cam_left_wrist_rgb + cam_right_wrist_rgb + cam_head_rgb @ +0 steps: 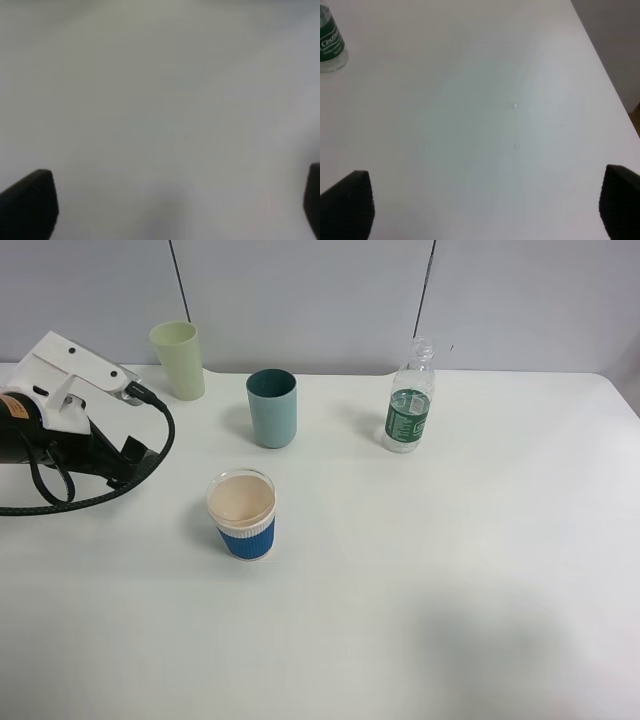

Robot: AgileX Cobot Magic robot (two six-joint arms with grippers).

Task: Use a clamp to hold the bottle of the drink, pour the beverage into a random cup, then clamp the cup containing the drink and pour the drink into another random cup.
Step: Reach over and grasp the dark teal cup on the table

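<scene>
Next I'll grip the teal cup beside the pale green cup on the lower half of its side (273,424) with my left gripper.
A clear plastic bottle (409,400) with a green label stands upright at the back right of the white table (450,570). Its base also shows at the edge of the right wrist view (330,45). A pale green cup (178,360) stands at the back left and a teal cup (272,408) beside it. A paper cup with a blue sleeve (242,515) stands nearer the front. My left arm (60,405) is moving above the table's left edge, left of the cups. The left gripper (170,210) is open over bare, blurred table. The right gripper (482,205) is open and empty, well away from the bottle.
A black cable (110,490) loops from the left gripper back along the arm, left of the paper cup. The table's right edge (605,65) shows in the right wrist view. The right arm does not show in the exterior high view.
</scene>
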